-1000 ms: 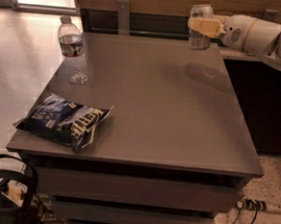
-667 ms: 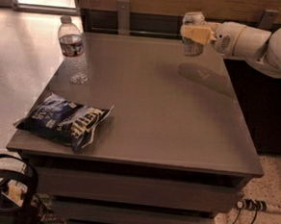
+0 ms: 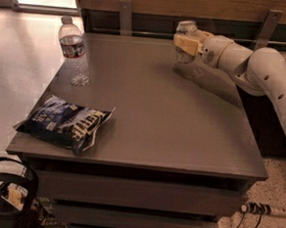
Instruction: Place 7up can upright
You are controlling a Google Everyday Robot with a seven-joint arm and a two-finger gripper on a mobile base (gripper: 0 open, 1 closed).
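Observation:
The robot's gripper should release the 7up can upright on the grey table point(image 3: 191, 69), near its far edge by the rail.
The 7up can point(image 3: 185, 29) shows as a small silvery can held upright in my gripper point(image 3: 185, 44), a little above the far right part of the grey table point(image 3: 158, 112). Its label is hard to make out. The gripper's cream fingers point(image 3: 186, 44) are shut around the can's middle. My white arm point(image 3: 254, 65) reaches in from the right.
A clear plastic water bottle point(image 3: 74, 51) stands upright at the table's far left. A blue chip bag point(image 3: 66, 123) lies near the front left corner. A dark wall and rail run behind the table. Cables lie on the floor at lower right.
My gripper has carried the can leftward and slightly lower, from the table's far right corner further in over its back edge. The bottle and bag have not moved.

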